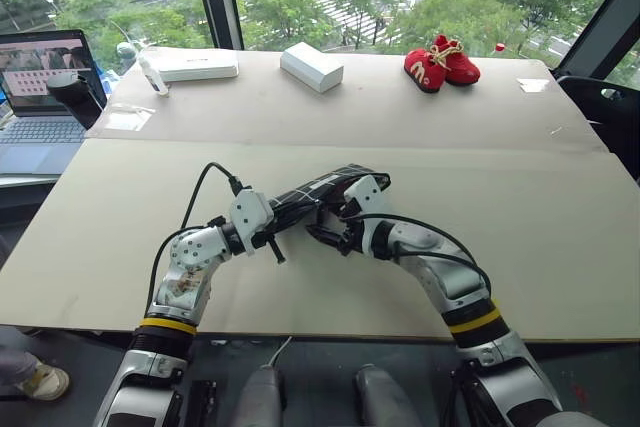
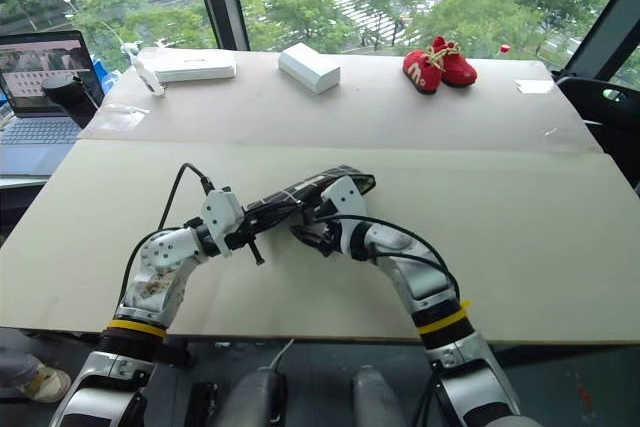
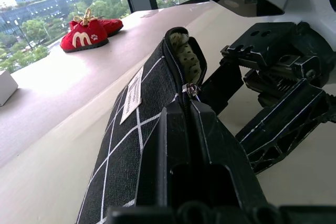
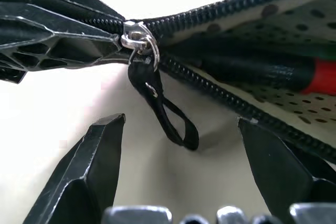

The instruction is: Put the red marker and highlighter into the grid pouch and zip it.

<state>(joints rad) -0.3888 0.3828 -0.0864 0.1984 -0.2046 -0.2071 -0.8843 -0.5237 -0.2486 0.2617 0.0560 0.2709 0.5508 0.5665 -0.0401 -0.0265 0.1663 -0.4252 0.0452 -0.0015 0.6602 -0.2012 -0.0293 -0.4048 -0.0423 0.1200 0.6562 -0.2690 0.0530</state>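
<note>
The grid pouch is gaping open past the zipper slider, so I should grip the pull cord's loop (image 4: pixel 181 129) with my right gripper and pull while my left gripper holds behind the slider.
The grid pouch (image 1: pixel 322 190) is black with a white grid and lies lifted at mid table, its far end gaping open. My left gripper (image 1: pixel 283 219) is shut on the pouch's near end, right by the zipper slider (image 3: pixel 190 90). My right gripper (image 4: pixel 181 129) is open, its fingertips either side of the black pull cord (image 4: pixel 169 120) without touching it. Inside the open mouth, against the dotted lining, lies the red marker (image 4: pixel 316 78). The highlighter is hidden.
A pair of small red shoes (image 1: pixel 441 60) sits at the back right. A white box (image 1: pixel 311 66) and a flat white box (image 1: pixel 195 65) stand at the back. A laptop (image 1: pixel 40 77) is off the table's left side.
</note>
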